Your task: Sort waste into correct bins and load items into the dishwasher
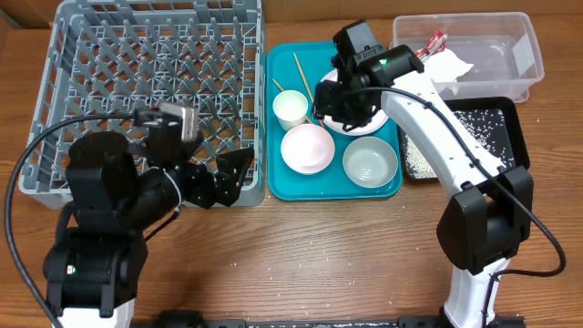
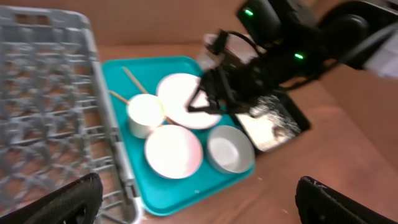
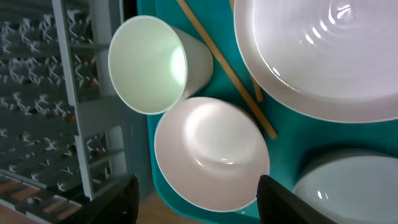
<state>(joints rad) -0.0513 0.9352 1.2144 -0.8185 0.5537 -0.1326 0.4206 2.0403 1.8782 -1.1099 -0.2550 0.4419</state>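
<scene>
The robot's right gripper will next move to the cup beside the rack and close on the cup's rim (image 1: 304,110) (image 3: 184,82), on the side facing the chopsticks.
The grey dish rack (image 1: 155,82) stands at the back left. The teal tray (image 1: 387,187) holds a cup (image 1: 290,107), a white bowl, a grey bowl (image 1: 307,148) (image 1: 370,162), a plate (image 1: 357,128) and chopsticks (image 1: 299,71). My right gripper (image 1: 332,107) is open and empty above the plate's left side. In its wrist view its fingers (image 3: 199,205) straddle the nearer bowl (image 3: 211,152), with the cup (image 3: 152,65) beyond. My left gripper (image 1: 239,178) is open and empty beside the rack's front right corner. The clear tub (image 1: 510,41) holds the wrapper (image 1: 433,43) and napkin (image 1: 448,66). The black tray (image 1: 506,114) holds rice (image 1: 419,155). No brown lump shows.
The left wrist view shows its open fingers (image 2: 199,205) high over bare wood, with the teal tray (image 2: 186,190), rack (image 2: 50,112) and right arm (image 2: 273,56) ahead. A few white crumbs lie on the wooden table (image 1: 301,255) in front.
</scene>
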